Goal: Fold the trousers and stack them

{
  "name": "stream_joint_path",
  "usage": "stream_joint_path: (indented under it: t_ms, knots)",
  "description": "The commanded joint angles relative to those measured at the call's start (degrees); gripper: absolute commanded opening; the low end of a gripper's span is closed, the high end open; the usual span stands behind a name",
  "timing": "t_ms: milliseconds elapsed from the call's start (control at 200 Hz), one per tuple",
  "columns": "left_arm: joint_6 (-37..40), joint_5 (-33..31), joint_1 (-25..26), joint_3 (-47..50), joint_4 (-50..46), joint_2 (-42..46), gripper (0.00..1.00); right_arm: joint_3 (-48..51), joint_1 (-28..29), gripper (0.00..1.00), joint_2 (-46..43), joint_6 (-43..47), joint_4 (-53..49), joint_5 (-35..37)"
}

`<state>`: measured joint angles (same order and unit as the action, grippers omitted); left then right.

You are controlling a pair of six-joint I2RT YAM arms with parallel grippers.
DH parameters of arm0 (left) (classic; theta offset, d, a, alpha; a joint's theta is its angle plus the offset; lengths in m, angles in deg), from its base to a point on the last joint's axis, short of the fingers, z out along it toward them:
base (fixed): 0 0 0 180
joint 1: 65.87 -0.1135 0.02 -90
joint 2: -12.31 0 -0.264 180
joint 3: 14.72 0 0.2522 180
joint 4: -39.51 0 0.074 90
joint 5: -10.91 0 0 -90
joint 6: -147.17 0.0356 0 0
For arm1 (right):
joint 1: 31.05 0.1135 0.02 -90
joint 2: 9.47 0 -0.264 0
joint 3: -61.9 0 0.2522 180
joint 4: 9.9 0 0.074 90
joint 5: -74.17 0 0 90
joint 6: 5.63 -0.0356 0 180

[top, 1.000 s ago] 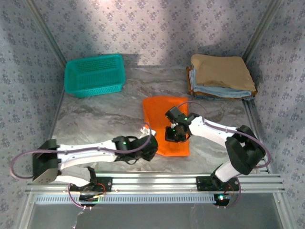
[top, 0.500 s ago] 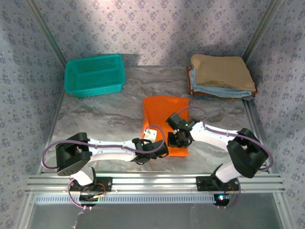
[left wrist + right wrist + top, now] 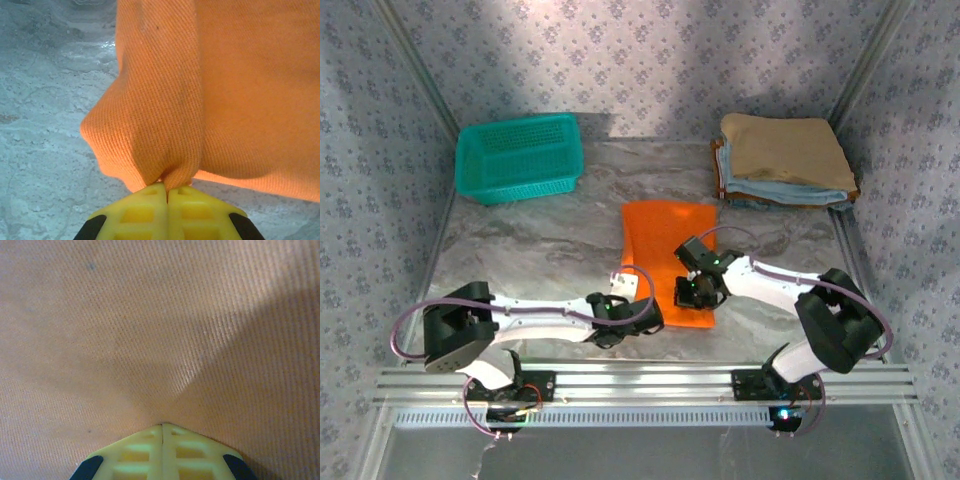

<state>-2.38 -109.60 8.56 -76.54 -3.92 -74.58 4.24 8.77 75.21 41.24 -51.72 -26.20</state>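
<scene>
The folded part at the trousers' near corner is bunching up in my left gripper, so I will open it, take the corner's outer edge [image 3: 106, 169] and pull it flat.
The orange trousers [image 3: 665, 240] lie folded into a rectangle at the middle of the marble table. My left gripper [image 3: 648, 318] sits at their near left corner. In the left wrist view its yellow fingers [image 3: 140, 210] are shut on a bunched pinch of the trousers [image 3: 225, 90], with bare table to the left. My right gripper [image 3: 692, 295] rests low on the near right part of the cloth. In the right wrist view the right gripper [image 3: 162, 426] is shut on the trousers [image 3: 150, 330], and a crease runs up from its tips.
A teal basket [image 3: 518, 155] stands at the back left. At the back right lies a stack of folded garments [image 3: 785, 160], tan on top of light blue. Bare table [image 3: 540, 240] stretches left of the trousers. Patterned walls enclose three sides.
My left gripper reached right to the trousers' near left corner and closed on the cloth. My right gripper slid a little toward the near edge, staying shut.
</scene>
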Motion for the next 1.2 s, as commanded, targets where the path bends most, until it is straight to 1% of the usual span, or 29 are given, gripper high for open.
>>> stream_joint_path:
  t_ms: [0, 160, 300, 410, 425, 490, 575, 630, 720, 735, 760, 790, 805, 820, 889, 919, 969, 1029, 1074, 1119, 1199]
  knots:
    - [4.05, -2.26, 0.27, 2.17, -2.87, 4.16, 0.0, 1.8, -3.3, 0.0, 2.67, 2.63, -1.76, 3.62]
    - [10.18, -1.74, 0.14, 6.41, -1.73, 11.03, 0.0, 1.65, -8.37, 0.0, 6.91, 5.23, -0.78, 2.36]
    - [12.34, -2.17, -0.07, 9.8, -2.29, 16.82, 0.0, 0.25, -10.64, 0.0, 8.03, 6.65, -1.38, 2.27]
    - [15.66, -2.12, -0.16, 11.2, -3.2, 22.35, 0.0, -0.73, -12.61, 0.0, 8.3, 6.59, -2.49, 2.25]
    - [16.22, -2.06, -0.17, 11.27, -3.22, 22.96, 0.0, -0.82, -12.85, 0.0, 8.3, 8.3, -2.62, 2.24]
    - [18.0, -1.48, -0.28, 11.35, -3.51, 25.59, 0.0, -1.23, -13.51, 0.0, 8.39, 9.14, -2.84, 2.17]
    - [18.93, -0.64, -0.41, 11.75, -3.64, 27.03, 0.0, -1.8, -13.79, 0.0, 8.73, 9.54, -3.26, 2.07]
    - [17.92, -0.43, -0.38, 12.16, -4.16, 26.76, 0.0, -1.97, -13.8, 0.0, 8.85, 9.61, -3.35, 1.75]
    - [17.64, 2.55, -0.34, 12.9, -3.21, 25.08, 0.0, -2.05, -13.65, 0.0, 8.74, 9.72, -3.18, 0.7]
    - [17.24, 2.88, -0.42, 12.78, -3.49, 24.57, 0.05, -2.13, -13.58, 0.0, 8.74, 9.72, -3.24, 0.44]
    - [16.4, 3.2, -0.42, 12.22, -4.48, 23.82, 0.26, -2.1, -13.6, 0.0, 8.67, 9.74, -3.26, -0.06]
    - [15.11, 3.25, -0.38, 11.26, -6.26, 22.86, 0.53, -2.22, -13.41, 0.0, 8.55, 9.77, -3.38, -0.32]
    - [14.37, 3.08, -0.37, 10.83, -7.21, 22.44, 0.61, -2.26, -13.22, 0.0, 8.42, 9.85, -3.42, -0.39]
    - [13.68, 2.85, -0.38, 10.34, -8.17, 22.15, 0.65, -2.32, -13.04, 0.0, 8.35, 9.83, -3.46, -0.39]
    - [10.71, 1.68, -0.34, 7.85, -13.89, 21.75, 0.7, -2.83, -12.1, 0.0, 8.17, 9.85, -4.1, -0.24]
    - [9.6, 1.09, -0.34, 6.76, -15.76, 22.21, 0.7, -2.94, -11.57, 0.0, 8.04, 9.78, -4.28, -0.18]
    - [8.76, 0.28, -0.35, 4.81, -17.33, 23.25, 0.67, -2.97, -10.93, 0.0, 7.74, 9.52, -4.29, -0.09]
    - [9.01, 0.41, -0.38, 2.63, -16.02, 23.76, 0.61, -2.99, -10.28, 0.0, 7.51, 9.3, -4.25, -0.09]
    - [10.32, 2.2, -0.49, 1.12, -12.69, 22.73, 0.59, -3.0, -9.89, 0.0, 7.43, 9.12, -4.2, 0.07]
    - [11.68, 4.4, -0.37, -0.84, -9.73, 20.45, 0.58, -3.03, -9.76, 0.0, 7.51, 9.04, -4.28, 0.32]
    - [13.07, 5.81, -0.26, -4.77, -6.94, 14.06, 0.56, -3.03, -9.72, 0.0, 7.73, 9.03, -4.07, 0.48]
